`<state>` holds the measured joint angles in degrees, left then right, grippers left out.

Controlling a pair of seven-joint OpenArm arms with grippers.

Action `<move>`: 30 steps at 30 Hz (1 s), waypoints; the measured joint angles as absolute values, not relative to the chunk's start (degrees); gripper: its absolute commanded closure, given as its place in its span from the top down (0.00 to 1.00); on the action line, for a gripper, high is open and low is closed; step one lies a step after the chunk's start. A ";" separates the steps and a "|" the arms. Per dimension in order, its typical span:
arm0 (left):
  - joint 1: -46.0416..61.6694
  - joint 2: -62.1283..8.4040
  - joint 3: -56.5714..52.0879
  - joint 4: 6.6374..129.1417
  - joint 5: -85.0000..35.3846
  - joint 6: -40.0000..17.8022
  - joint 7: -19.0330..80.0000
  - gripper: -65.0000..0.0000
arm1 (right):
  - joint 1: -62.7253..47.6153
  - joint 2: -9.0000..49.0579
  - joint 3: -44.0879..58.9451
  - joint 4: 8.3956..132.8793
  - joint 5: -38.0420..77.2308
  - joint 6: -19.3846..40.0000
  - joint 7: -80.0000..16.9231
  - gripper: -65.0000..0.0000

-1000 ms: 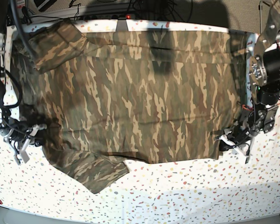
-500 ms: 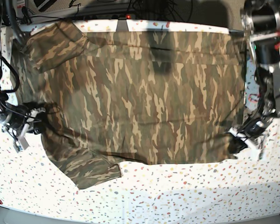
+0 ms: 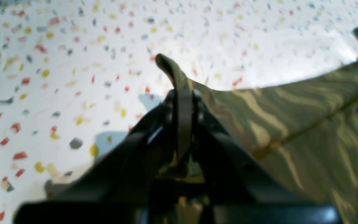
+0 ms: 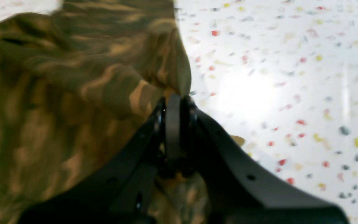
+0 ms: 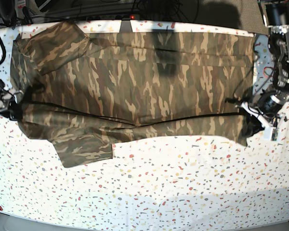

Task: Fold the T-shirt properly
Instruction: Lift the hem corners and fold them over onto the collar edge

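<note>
Next, my left gripper lets go of the T-shirt's corner on the spread T-shirt's side edge (image 5: 250, 78), just in front of the back piece of its cloth.
The camouflage T-shirt (image 5: 135, 82) lies spread across the speckled table (image 5: 183, 192), and its near edge is raised off the surface in a taut line. In the base view my left gripper (image 5: 249, 114) is at the right end of that edge and my right gripper (image 5: 13, 109) at the left end. The left wrist view shows the left gripper (image 3: 183, 93) shut on a corner of the T-shirt (image 3: 291, 124), with a tip of cloth poking past the fingers. The right gripper (image 4: 174, 101) is shut on a bunched edge of the T-shirt (image 4: 57, 93). A short sleeve (image 5: 84, 151) hangs toward the front left.
Bare speckled tabletop fills the front half of the base view. Black cables and a power strip with a red light (image 5: 132, 18) run along the back edge. The arm bodies stand at the left and right table edges.
Both grippers have risen and carried the shirt's near edge toward the back. The front hem and front-left sleeve have pulled away from the table's front.
</note>
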<state>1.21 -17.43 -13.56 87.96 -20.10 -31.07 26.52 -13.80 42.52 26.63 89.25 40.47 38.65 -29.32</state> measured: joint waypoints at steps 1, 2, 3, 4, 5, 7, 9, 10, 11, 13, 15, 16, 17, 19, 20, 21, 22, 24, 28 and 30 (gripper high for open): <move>2.24 -17.41 -13.78 89.30 -20.27 -31.14 27.33 0.00 | -15.53 42.50 27.94 90.48 40.62 38.83 -29.34 0.00; 3.38 -17.32 -14.13 90.74 -20.14 -31.29 27.29 0.00 | -17.06 42.22 29.39 91.61 40.53 38.81 -29.36 0.00; 4.54 -17.23 -14.85 92.25 -20.34 -31.27 27.35 0.00 | -18.31 41.58 30.79 92.62 40.45 38.79 -29.43 0.00; 5.78 -17.19 -15.81 93.84 -20.45 -31.51 27.27 0.00 | -19.55 40.53 32.21 93.69 40.47 38.61 -29.41 0.00; 7.07 -17.08 -17.04 95.42 -20.62 -31.33 27.24 0.00 | -20.69 39.27 33.43 94.70 40.47 38.44 -29.41 0.00; 9.98 -17.23 -19.90 98.26 -21.98 -31.33 27.24 0.00 | -22.92 36.34 35.73 96.25 40.49 38.41 -29.39 0.00; 12.86 -17.39 -22.55 100.49 -24.16 -31.24 27.20 0.00 | -24.69 33.52 38.59 97.47 40.47 38.89 -29.32 0.00; 14.11 -17.43 -23.40 101.12 -24.47 -31.16 27.31 0.00 | -25.41 32.42 40.10 98.13 40.40 39.75 -29.28 0.00; 15.11 -17.39 -24.08 101.54 -24.69 -31.24 27.27 0.00 | -26.06 31.42 41.65 98.78 40.49 39.88 -29.23 0.00; 16.75 -17.30 -24.73 101.84 -24.95 -31.27 27.18 0.00 | -26.96 29.19 44.38 99.94 40.25 39.88 -29.15 0.00; 18.11 -17.30 -24.71 101.86 -24.95 -31.57 27.18 0.00 | -27.81 26.94 46.37 100.62 40.03 39.88 -29.28 0.00; 18.68 -17.30 -24.71 101.86 -24.99 -31.70 27.22 0.00 | -28.12 25.91 47.18 100.73 40.05 39.90 -29.74 0.00; 19.09 -17.30 -24.71 101.86 -25.15 -31.70 27.20 0.00 | -28.60 24.97 47.99 100.73 40.07 39.90 -29.71 0.00; 19.86 -17.28 -24.71 101.86 -25.23 -31.68 27.16 0.00 | -28.91 23.59 49.56 100.73 39.97 39.92 -30.24 0.00; 20.27 -17.30 -24.71 101.86 -25.36 -31.70 27.09 0.00 | -29.04 22.90 50.43 100.73 39.35 39.92 -30.33 0.00; 20.93 -17.30 -24.71 101.91 -25.39 -31.70 27.03 0.00 | -29.04 22.31 51.05 100.73 38.52 39.90 -30.33 0.00; 21.56 -17.30 -24.71 101.91 -25.36 -31.92 27.05 0.00 | -29.06 21.71 51.44 100.73 37.12 39.90 -30.35 0.00; 23.03 -17.30 -24.71 101.91 -25.34 -31.88 27.05 0.00 | -29.04 20.40 51.62 100.73 34.35 39.90 -30.35 0.00; 24.84 -17.30 -24.71 101.91 -25.34 -31.94 27.05 0.00 | -29.02 18.63 51.62 100.73 31.48 39.92 -30.39 0.00; 25.54 -17.30 -24.71 101.91 -25.10 -31.90 27.03 0.00 | -28.95 18.20 51.62 100.73 31.16 39.90 -31.29 0.00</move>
<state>25.54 -17.30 -24.71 101.91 -25.10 -31.90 27.03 -28.95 18.20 51.62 100.73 31.16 39.90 -31.29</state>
